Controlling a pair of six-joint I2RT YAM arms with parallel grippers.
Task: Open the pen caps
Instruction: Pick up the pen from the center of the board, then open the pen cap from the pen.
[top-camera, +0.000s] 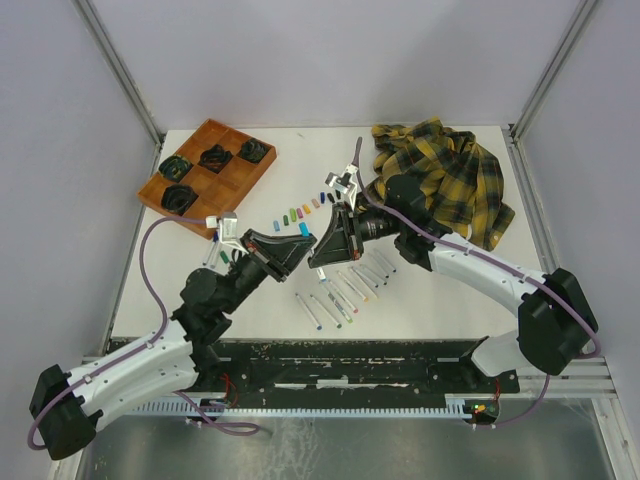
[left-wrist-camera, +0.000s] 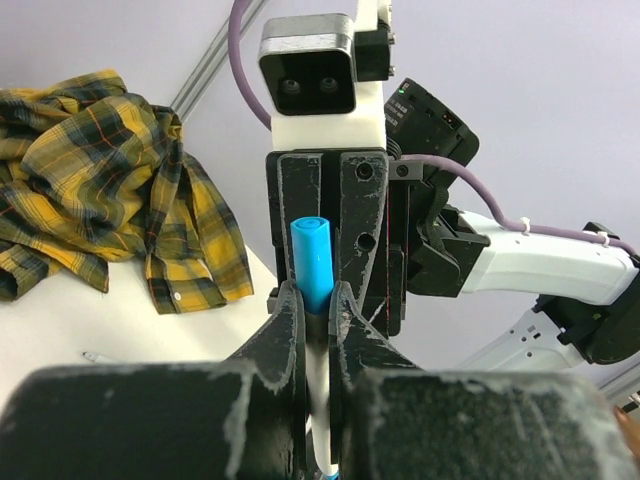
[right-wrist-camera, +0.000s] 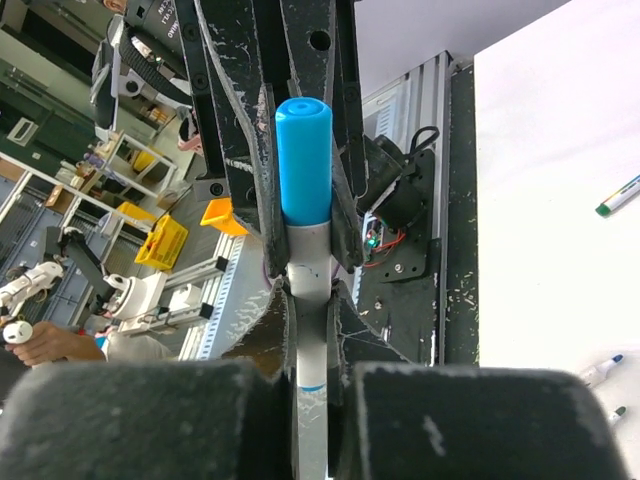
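Both of the robot's grippers hold the white body of the pen below its light-blue cap, so the left gripper should open and take the cap itself (right-wrist-camera: 304, 162) before it pulls.
One white marker with a light-blue pen cap (top-camera: 303, 229) hangs above the table's middle, and both grippers grip it. My left gripper (left-wrist-camera: 318, 305) is shut on the white barrel just under the blue cap (left-wrist-camera: 312, 260). From the other side, my right gripper (right-wrist-camera: 308, 295) is shut on the barrel below that cap (right-wrist-camera: 303, 160). The cap sits on the marker. In the top view the left gripper (top-camera: 295, 247) and right gripper (top-camera: 322, 245) meet tip to tip. Several loose coloured pen caps (top-camera: 297, 211) lie in a row behind them.
Several white marker barrels (top-camera: 345, 295) lie side by side in front of the grippers, and a few markers (top-camera: 215, 255) lie to the left. A wooden tray (top-camera: 232, 135) with black parts stands at the back left. A yellow plaid shirt (top-camera: 445, 175) lies at the back right.
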